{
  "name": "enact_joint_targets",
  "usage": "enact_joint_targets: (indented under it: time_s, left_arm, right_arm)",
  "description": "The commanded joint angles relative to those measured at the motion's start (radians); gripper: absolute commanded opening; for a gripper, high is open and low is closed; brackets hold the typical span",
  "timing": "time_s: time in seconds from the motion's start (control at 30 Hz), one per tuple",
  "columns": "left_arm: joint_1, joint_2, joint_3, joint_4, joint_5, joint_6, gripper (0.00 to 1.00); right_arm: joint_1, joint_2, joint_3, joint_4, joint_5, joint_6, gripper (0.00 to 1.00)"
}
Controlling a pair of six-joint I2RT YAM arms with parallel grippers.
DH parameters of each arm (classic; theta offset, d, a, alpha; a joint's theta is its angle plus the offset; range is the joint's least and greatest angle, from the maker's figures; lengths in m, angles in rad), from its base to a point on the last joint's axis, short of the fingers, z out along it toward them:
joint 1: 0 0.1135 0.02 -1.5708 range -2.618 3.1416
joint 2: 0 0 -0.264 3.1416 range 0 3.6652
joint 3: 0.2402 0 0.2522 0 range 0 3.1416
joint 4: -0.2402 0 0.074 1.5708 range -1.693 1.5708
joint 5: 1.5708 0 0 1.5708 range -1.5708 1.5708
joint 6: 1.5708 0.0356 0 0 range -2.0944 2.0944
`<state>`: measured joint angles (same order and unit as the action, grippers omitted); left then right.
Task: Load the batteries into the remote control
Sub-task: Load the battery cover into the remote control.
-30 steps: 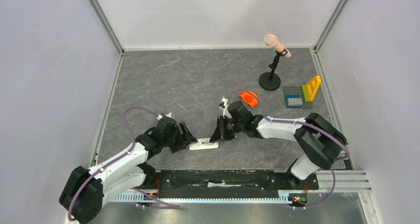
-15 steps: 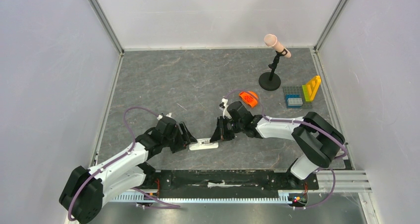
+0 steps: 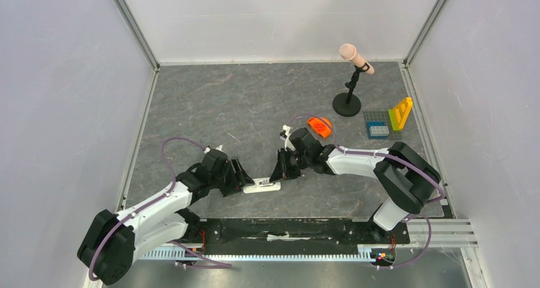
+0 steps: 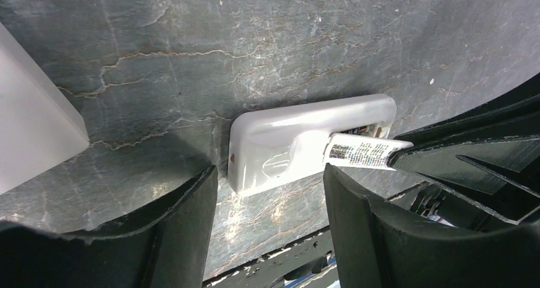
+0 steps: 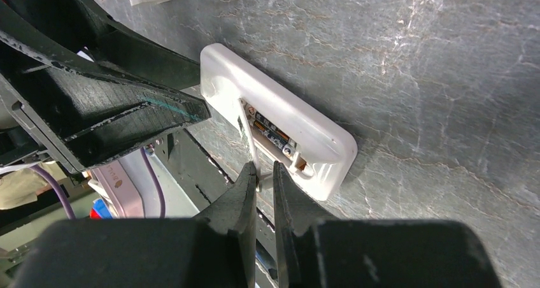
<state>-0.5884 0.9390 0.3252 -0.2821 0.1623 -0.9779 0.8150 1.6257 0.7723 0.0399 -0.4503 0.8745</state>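
Note:
Next, I let go of the thin white battery cover with my right gripper over the two batteries in the remote control's open hollow [image 3: 264, 183] [image 5: 272, 140].
The white remote control [image 3: 262, 186] lies flat on the table near the front edge, between my two grippers. In the right wrist view the remote control [image 5: 299, 119] has its recess open, with two batteries [image 5: 270, 132] lying in it. My right gripper [image 5: 265, 173] is shut on the edge of a thin white battery cover [image 5: 248, 138], held tilted over the recess. In the left wrist view the cover [image 4: 360, 154] shows a printed label. My left gripper [image 4: 270, 192] is open, its jaws either side of the remote control's [image 4: 299, 138] near end, not touching it.
A shorter white block [image 4: 32, 109] lies just left of the remote. An orange object [image 3: 319, 127] is behind the right arm. A microphone stand [image 3: 348, 103] and coloured bricks [image 3: 390, 121] are at the back right. The black front rail [image 3: 286, 227] is close by.
My right gripper has shifted very slightly left with the cover. The left arm and the remote have barely moved.

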Motion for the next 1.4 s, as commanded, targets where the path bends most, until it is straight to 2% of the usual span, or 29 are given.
enact_joint_targets:
  time_s: [0.0,0.8,1.0,1.37]
  left_arm:
    - [0.002,0.025,-0.008,0.019,0.010,0.046,0.67]
    - [0.001,0.061,-0.048,0.086,0.021,0.033,0.57]
    - [0.001,0.058,-0.048,0.083,0.012,0.032,0.56]
    - [0.001,0.053,-0.040,0.072,-0.001,0.031,0.56]
  right_arm:
    - [-0.003,0.008,0.026,-0.080,0.002,-0.030,0.00]
    - [-0.002,0.056,0.038,-0.132,-0.009,0.032,0.01]
    - [-0.002,0.026,0.041,-0.148,0.037,0.033,0.17]
    - [-0.002,-0.003,0.088,-0.198,0.057,0.015,0.34]
